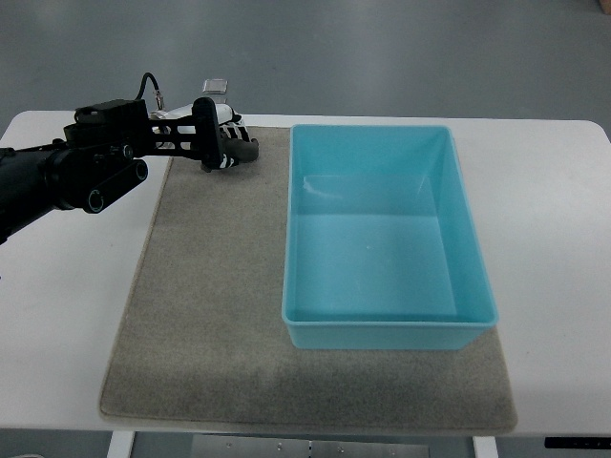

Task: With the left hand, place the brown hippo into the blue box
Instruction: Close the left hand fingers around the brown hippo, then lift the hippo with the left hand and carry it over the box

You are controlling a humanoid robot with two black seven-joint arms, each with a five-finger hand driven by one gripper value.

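Next, I release the brown hippo from my left gripper once it is near the middle of the blue box's bottom [360,232]. The hippo is now over the mat's far corner.
My left hand [221,143] reaches in from the left edge and sits over the far left corner of the mat. Its fingers are curled around a small dark brown lump, the brown hippo [245,150], which is mostly hidden by the fingers. The hippo is at or just above the mat surface, a short way left of the blue box [287,239]. The light blue box is an open rectangular tub with nothing in it, standing on the right half of the mat.
A grey-brown felt mat [205,315] covers the middle of the white table [57,315]. The black forearm [67,176] lies across the table's far left. The table's far edge runs just behind the hand.
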